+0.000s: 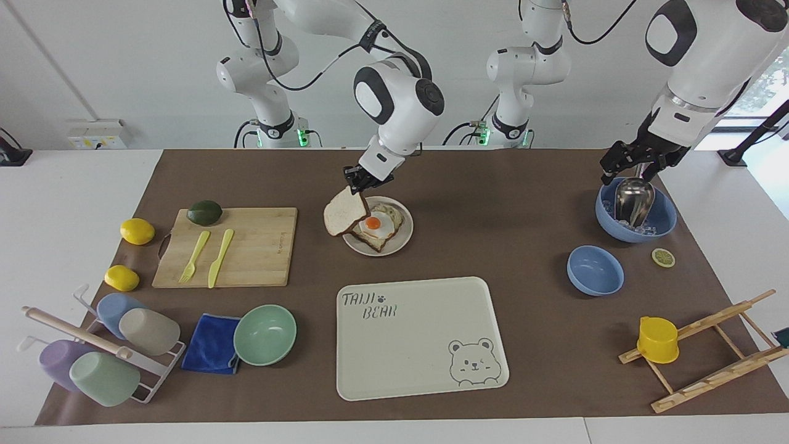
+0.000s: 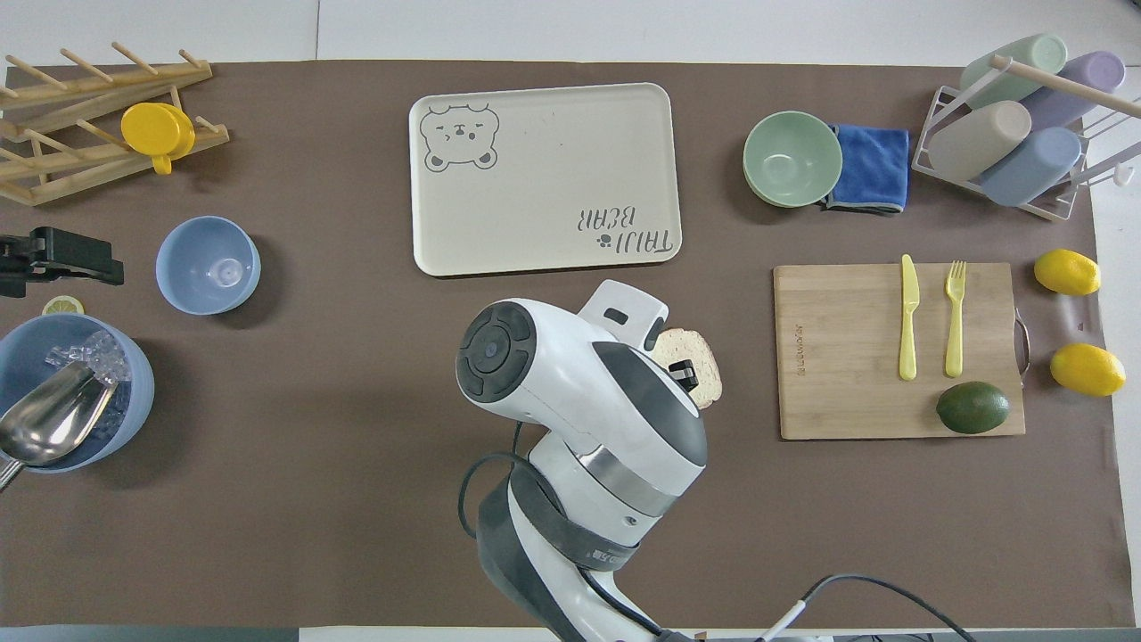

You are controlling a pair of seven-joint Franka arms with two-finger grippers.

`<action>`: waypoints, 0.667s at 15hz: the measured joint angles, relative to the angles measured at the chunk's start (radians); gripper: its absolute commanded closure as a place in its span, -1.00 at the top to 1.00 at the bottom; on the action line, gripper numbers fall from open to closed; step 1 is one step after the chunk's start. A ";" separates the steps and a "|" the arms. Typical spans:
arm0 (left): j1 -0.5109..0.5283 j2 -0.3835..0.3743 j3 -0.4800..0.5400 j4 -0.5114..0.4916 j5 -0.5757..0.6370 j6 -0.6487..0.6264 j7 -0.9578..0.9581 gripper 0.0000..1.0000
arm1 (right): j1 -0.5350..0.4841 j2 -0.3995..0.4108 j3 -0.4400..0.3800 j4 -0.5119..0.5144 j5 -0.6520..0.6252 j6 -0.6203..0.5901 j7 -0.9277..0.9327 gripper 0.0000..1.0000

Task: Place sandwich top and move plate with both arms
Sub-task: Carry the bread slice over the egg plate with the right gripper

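Observation:
The robot's right gripper needs to let go of the sandwich top on the toast with a fried egg (image 2: 609, 383), over the middle of the plate. The sandwich top hangs tilted over the plate's rim.
My right gripper (image 1: 359, 182) is shut on one edge of the sandwich top (image 1: 343, 213), a pale slice with a brown crust. The slice hangs tilted in the air over the rim of the plate (image 1: 394, 245), on the side toward the cutting board. A toast with a fried egg (image 1: 376, 225) lies on that plate. In the overhead view the right arm covers the plate, and only part of the sandwich top (image 2: 704, 370) shows beside it. My left gripper (image 1: 632, 166) hangs open with nothing in it above the blue ice bowl (image 1: 666, 222), and shows as the left gripper (image 2: 98, 266) at the overhead view's edge.
The cutting board (image 1: 253, 253) holds a yellow knife, a fork and an avocado. Farther from the robots than the plate lies the bear tray (image 1: 419, 336), with a mint bowl (image 1: 265, 334) beside it. A small blue bowl (image 1: 595, 270) sits near the ice bowl, which holds a metal scoop (image 1: 632, 200).

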 measured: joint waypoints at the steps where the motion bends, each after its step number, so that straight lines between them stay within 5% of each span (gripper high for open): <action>1: 0.001 0.000 0.000 0.000 0.000 0.000 0.000 1.00 | -0.003 0.007 -0.001 -0.003 0.020 0.030 0.009 -1.00; 10: 0.013 -0.004 0.000 -0.021 0.000 0.000 0.000 1.00 | -0.005 0.024 0.020 -0.094 0.120 0.258 0.116 -1.00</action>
